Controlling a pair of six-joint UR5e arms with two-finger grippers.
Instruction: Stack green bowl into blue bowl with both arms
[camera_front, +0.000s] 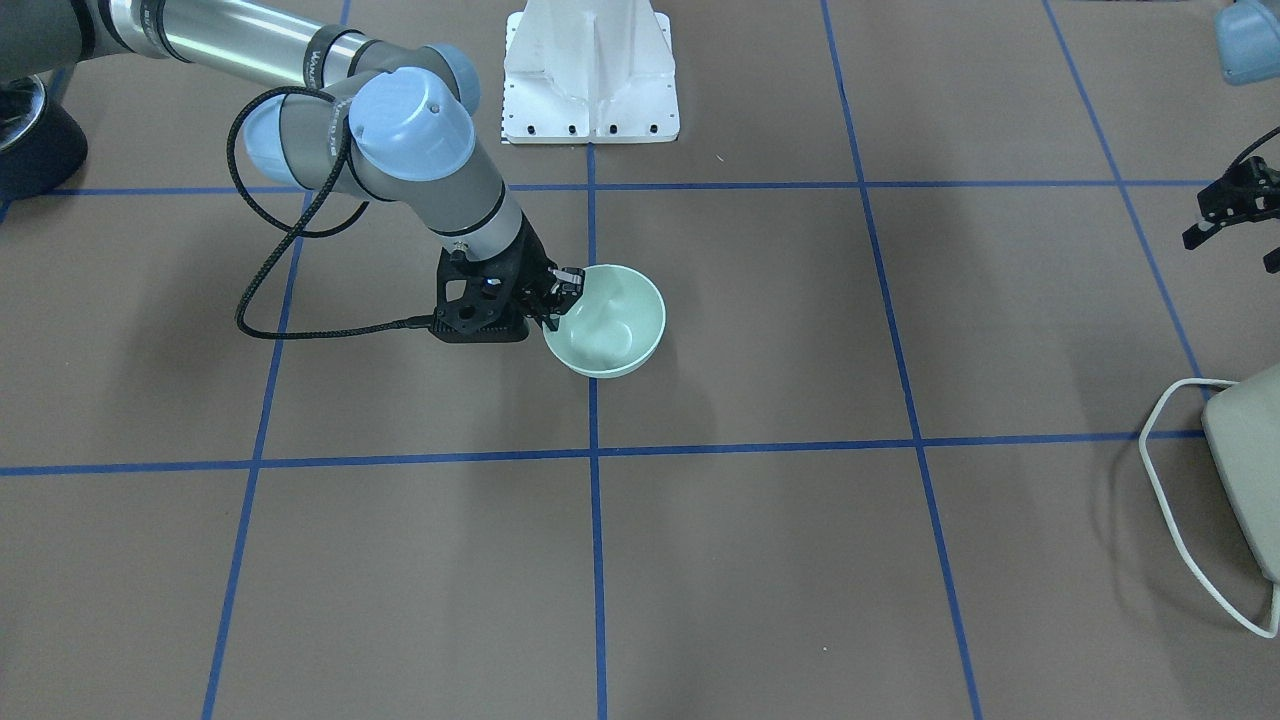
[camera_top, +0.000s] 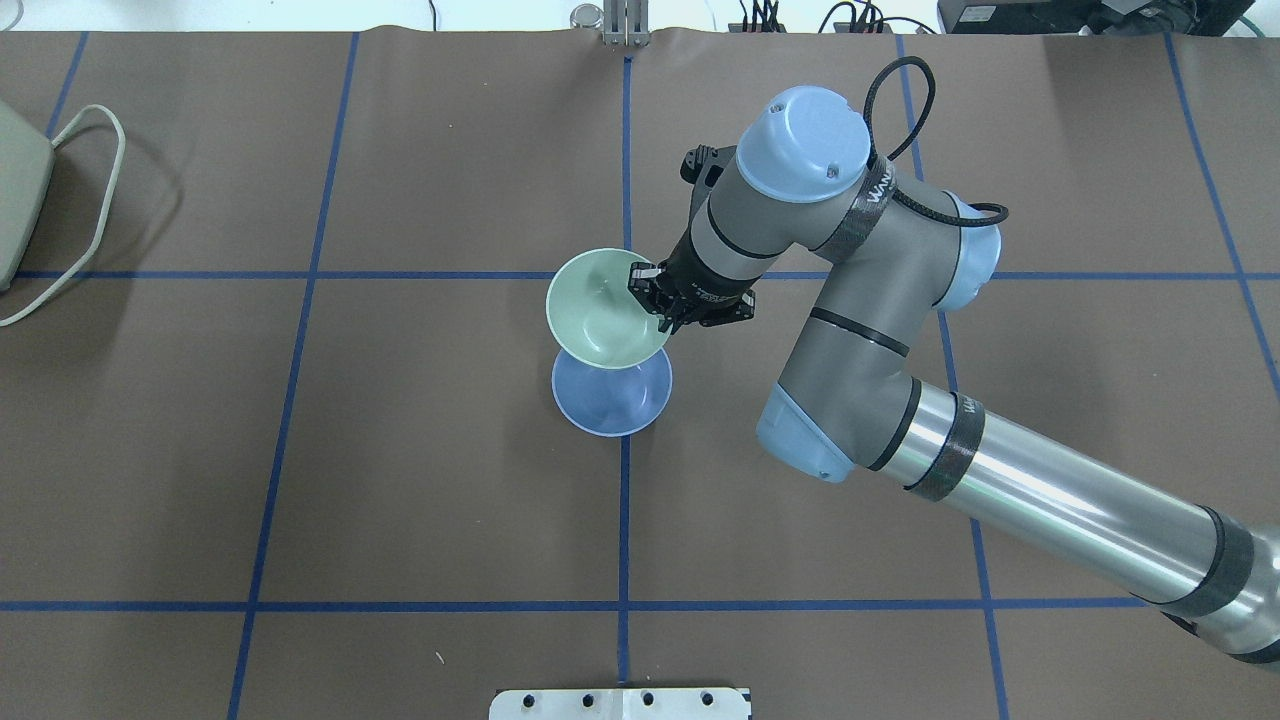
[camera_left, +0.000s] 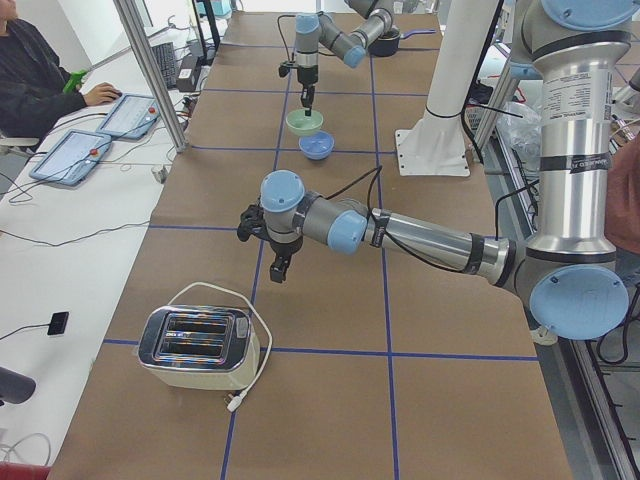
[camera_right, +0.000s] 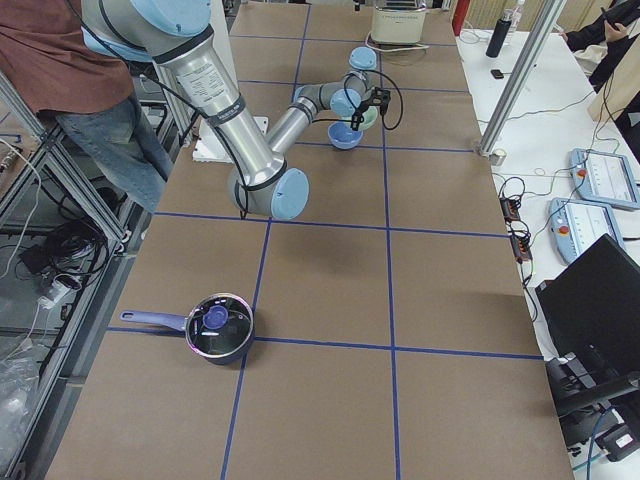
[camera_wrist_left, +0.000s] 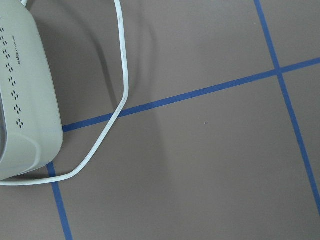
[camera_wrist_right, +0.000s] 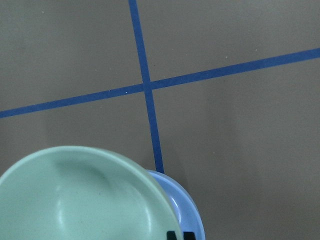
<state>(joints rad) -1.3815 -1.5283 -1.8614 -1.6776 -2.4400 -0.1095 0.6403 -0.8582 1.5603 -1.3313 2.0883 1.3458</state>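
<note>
The robot's right gripper will set the green bowl down inside the blue bowl on the blue tape line (camera_front: 606, 313) (camera_wrist_right: 134, 227). The green bowl is now just above the blue bowl.
My right gripper (camera_top: 655, 302) is shut on the near rim of the green bowl (camera_top: 600, 310) and holds it in the air, a little tilted, just above the blue bowl (camera_top: 612, 402). The blue bowl stands on the table on a tape line, between crossings. In the front view the green bowl (camera_front: 608, 322) hides it entirely. The right wrist view shows the green bowl (camera_wrist_right: 85, 200) over the blue bowl's rim (camera_wrist_right: 186, 216). My left gripper (camera_front: 1232, 248) is open and empty, far off beside the toaster. Its fingers do not show in the left wrist view.
A cream toaster (camera_left: 197, 347) with a white cord (camera_wrist_left: 120, 95) stands at the table's right end. A dark pot (camera_right: 218, 327) sits at the left end. The white pedestal base (camera_front: 590, 70) is behind the bowls. Blue tape lines (camera_top: 624, 500) grid the brown table.
</note>
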